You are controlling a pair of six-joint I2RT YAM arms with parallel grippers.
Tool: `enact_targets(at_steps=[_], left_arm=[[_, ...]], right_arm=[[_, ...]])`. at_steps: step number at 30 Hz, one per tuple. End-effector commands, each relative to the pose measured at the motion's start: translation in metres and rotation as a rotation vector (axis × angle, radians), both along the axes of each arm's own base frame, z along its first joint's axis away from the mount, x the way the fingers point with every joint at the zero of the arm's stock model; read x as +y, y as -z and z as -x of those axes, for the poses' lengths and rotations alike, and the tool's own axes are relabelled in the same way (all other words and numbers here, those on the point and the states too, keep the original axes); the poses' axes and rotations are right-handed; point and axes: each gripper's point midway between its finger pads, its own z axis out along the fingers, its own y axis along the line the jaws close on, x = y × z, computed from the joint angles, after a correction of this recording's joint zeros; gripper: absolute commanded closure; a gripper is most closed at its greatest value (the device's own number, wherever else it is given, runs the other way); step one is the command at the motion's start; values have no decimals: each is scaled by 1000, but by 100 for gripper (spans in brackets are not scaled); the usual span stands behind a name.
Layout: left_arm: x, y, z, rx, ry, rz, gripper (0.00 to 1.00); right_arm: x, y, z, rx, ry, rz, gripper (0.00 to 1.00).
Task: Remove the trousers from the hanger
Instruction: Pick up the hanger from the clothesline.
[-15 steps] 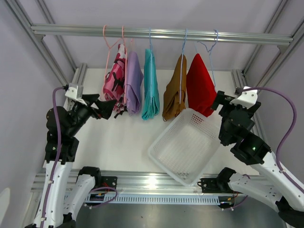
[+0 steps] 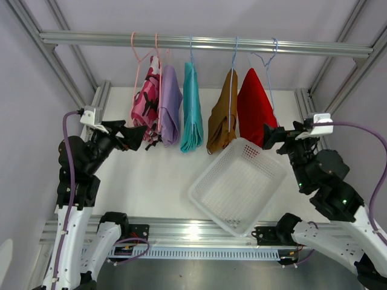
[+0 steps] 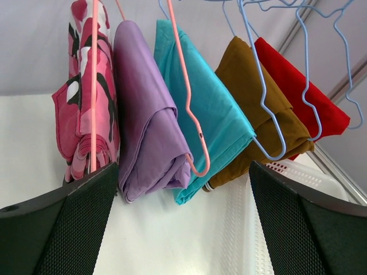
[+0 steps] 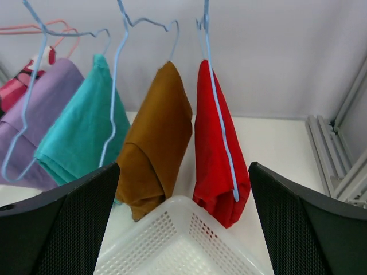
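Observation:
The blue hanger of the red trousers will have my right gripper closing on its near-side wire (image 2: 270, 87) (image 4: 214, 87), slightly below the upper bend of the hanger.
Five folded trousers hang on wire hangers from the rail (image 2: 199, 42): pink camouflage (image 2: 145, 99), lilac (image 2: 170, 106), teal (image 2: 191, 112), mustard-brown (image 2: 222, 118) and red (image 2: 255, 109). My left gripper (image 2: 138, 138) stands open just left of and below the pink camouflage and lilac pairs, touching nothing. In the left wrist view the lilac pair (image 3: 146, 114) and a pink hanger hook (image 3: 192, 132) lie ahead between the open fingers. My right gripper (image 2: 270, 136) is open beside the red pair's lower edge, and its view faces the red (image 4: 218, 154) and mustard-brown (image 4: 155, 143) trousers.
A white perforated basket (image 2: 239, 184) sits tilted on the table under the mustard-brown and red pairs, its far corner (image 4: 178, 229) right below them. Aluminium frame posts stand at the left (image 2: 72, 78) and right (image 2: 338, 78).
The right arm has swung, bringing its gripper a little left and up toward the red pair. The left gripper has barely shifted.

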Motion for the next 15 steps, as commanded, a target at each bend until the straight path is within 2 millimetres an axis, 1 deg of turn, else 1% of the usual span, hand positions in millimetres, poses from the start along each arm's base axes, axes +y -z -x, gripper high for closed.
enact_targets(at_steps=[1, 3, 4, 5, 6, 7, 9, 10, 11, 12, 13, 14, 15], left_arm=[[5, -11, 0, -7, -38, 32, 1], [5, -15, 2, -25, -37, 45, 1], [8, -16, 2, -28, -56, 55, 0], [11, -16, 3, -28, -74, 63, 0], [15, -17, 2, -24, -104, 75, 0], [17, -16, 1, -22, -113, 74, 1], [19, -16, 0, -18, -124, 74, 0], [19, -14, -1, -10, -127, 77, 1], [19, -14, -1, -7, -127, 80, 1], [17, -12, -3, 1, -120, 79, 0], [15, -12, -2, 1, -103, 78, 0], [14, -11, -3, 4, -99, 77, 1], [13, -10, -4, 10, -96, 78, 1]], right_arm=[[11, -31, 11, 10, -106, 12, 1], [12, -24, 1, 63, -63, 85, 0], [10, -29, 3, 69, -61, 72, 1], [12, -29, 2, 68, -63, 54, 1], [14, -35, 8, 40, -98, -1, 1], [20, -39, 8, 2, -126, -32, 1], [27, -51, 13, -44, -183, -60, 1], [30, -52, 11, -45, -192, -48, 1], [25, -62, 10, -50, -165, -54, 1], [20, -55, 5, -9, -116, -23, 0], [11, -47, -9, 34, -3, 7, 1], [4, -56, -11, 33, 43, 2, 1], [0, -53, -15, 55, 82, 24, 0]])
